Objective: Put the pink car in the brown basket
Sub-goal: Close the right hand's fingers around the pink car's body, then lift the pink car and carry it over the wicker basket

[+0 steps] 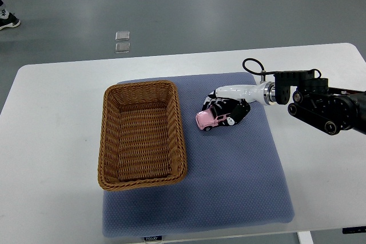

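Next, my right gripper lets go of the pink car inside the brown basket (pixel 134 110), near the basket's back rim.
A small pink toy car (pixel 206 120) rests on the blue-grey mat (pixel 229 170), to the right of the brown wicker basket (pixel 142 135). My right hand (pixel 226 110) reaches in from the right edge, black fingers curled over and around the car's right side, touching it. The car still seems to rest on the mat. The basket is rectangular and holds nothing. The left arm is not in view.
The mat lies on a white table (pixel 51 141). The robot's black forearm (pixel 320 104) spans the table's right side. A shoe (pixel 7 21) shows at the far left on the grey floor, and a small clear object (pixel 122 42) lies on the floor behind the table.
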Robot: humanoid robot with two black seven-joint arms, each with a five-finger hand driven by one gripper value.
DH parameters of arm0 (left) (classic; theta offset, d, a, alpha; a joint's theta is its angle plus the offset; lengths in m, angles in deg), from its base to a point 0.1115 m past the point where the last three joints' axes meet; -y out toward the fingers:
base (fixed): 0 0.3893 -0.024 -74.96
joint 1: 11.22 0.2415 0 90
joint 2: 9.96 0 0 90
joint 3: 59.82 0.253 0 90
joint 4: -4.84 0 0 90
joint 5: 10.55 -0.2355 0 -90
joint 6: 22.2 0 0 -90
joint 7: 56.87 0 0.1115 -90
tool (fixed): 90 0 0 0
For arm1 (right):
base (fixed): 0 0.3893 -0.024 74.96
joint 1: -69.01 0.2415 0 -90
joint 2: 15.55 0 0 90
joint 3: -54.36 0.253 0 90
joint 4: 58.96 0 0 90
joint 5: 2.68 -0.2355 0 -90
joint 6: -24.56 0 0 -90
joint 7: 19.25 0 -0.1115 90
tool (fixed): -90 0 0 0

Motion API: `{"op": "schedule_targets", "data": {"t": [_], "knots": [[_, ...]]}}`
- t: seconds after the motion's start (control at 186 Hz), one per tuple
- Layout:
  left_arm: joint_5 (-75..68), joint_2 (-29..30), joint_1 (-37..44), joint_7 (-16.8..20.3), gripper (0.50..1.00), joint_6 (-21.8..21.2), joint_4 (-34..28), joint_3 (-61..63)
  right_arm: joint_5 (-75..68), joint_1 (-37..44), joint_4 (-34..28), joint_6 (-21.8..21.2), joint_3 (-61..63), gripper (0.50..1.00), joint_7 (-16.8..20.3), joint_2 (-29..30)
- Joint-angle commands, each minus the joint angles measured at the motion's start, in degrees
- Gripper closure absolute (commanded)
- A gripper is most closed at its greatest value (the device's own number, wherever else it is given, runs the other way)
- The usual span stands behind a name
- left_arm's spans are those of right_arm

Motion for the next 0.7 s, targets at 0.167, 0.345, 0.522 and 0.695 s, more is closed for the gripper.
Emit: {"op": "schedule_targets", "data": {"t": [0.167,0.345,0.522,0.695], "knots": [[-0.01,0.00,0.05,0.00,0.500,0.00,0.00,0.00,-1.05,2.40,-0.20,0.00,1.00,1.000,-2.15,-1.53],[-0.01,0.00,0.05,0.00,0.500,0.00,0.00,0.00,-3.16,4.42,-0.46,-0.09,2.23,1.000,-2.76,-1.80],[-0.01,0.00,0.05,0.00,0.500,0.00,0.00,0.00,-4.13,6.44,-1.78,-0.09,2.23,1.000,-3.73,-0.83],[-0.01,0.00,-0.04,0.00,0.500,0.00,0.00,0.00,-5.01,7.32,-3.01,-0.09,2.15,1.000,-4.35,4.27]]}}
